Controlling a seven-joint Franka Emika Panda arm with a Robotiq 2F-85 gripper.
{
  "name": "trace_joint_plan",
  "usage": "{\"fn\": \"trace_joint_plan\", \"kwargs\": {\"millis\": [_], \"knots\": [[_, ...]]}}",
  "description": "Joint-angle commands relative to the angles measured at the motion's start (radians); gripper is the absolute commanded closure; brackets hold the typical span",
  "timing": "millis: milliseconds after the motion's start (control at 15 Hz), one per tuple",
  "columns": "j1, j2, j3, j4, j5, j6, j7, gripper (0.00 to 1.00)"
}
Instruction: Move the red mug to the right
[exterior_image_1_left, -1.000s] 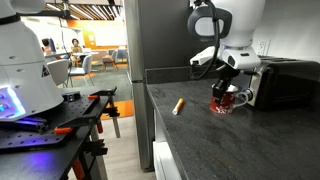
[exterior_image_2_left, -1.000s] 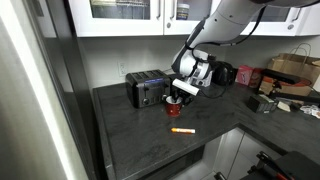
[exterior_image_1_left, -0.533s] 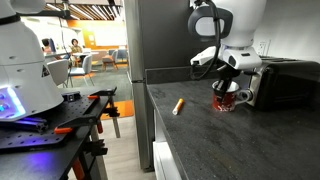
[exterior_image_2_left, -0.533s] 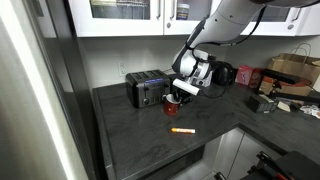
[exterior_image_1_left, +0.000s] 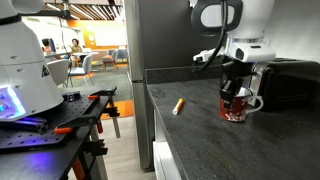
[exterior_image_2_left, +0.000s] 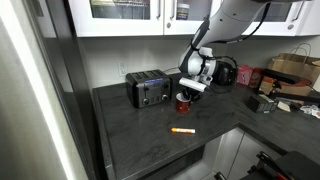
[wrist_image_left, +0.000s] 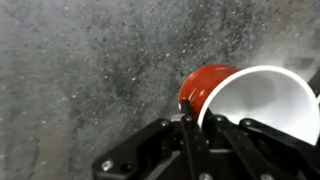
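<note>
I should set the red mug with my gripper on the bare dark counter (exterior_image_1_left: 212, 143) near its edge, farther from the black toaster.
The red mug (exterior_image_1_left: 236, 107) with a white inside stands low over the dark counter, in front of the black toaster (exterior_image_1_left: 285, 82). It also shows in an exterior view (exterior_image_2_left: 183, 102) and in the wrist view (wrist_image_left: 215, 88), where its white inside fills the right. My gripper (exterior_image_1_left: 236, 92) comes down from above and is shut on the mug's rim; it also shows in an exterior view (exterior_image_2_left: 187, 90). In the wrist view one finger (wrist_image_left: 192, 125) lies against the outer red wall. Whether the mug touches the counter I cannot tell.
A small orange and white stick (exterior_image_1_left: 178, 105) lies on the counter (exterior_image_1_left: 190, 140), also visible in an exterior view (exterior_image_2_left: 182, 130). The toaster (exterior_image_2_left: 147, 88) stands by the wall. A dark kettle (exterior_image_2_left: 228, 72) and boxes (exterior_image_2_left: 290, 72) stand farther along. The counter edge drops off toward an open room.
My gripper and the red mug have shifted along the counter, away from the orange stick. The stick and toaster have not moved.
</note>
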Motion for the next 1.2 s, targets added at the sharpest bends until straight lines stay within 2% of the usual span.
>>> {"fn": "trace_joint_plan", "kwargs": {"millis": [0,267,533,1133], "knots": [[0.055,-0.059,-0.102,-0.035,-0.111,-0.106,0.129,0.98],[0.023,-0.081,-0.128,-0.053,-0.123,-0.157,0.160,0.98],[-0.047,-0.077,-0.100,-0.086,-0.042,-0.130,0.133,0.98],[-0.088,-0.171,-0.096,-0.256,0.049,-0.090,0.116,0.98]]}}
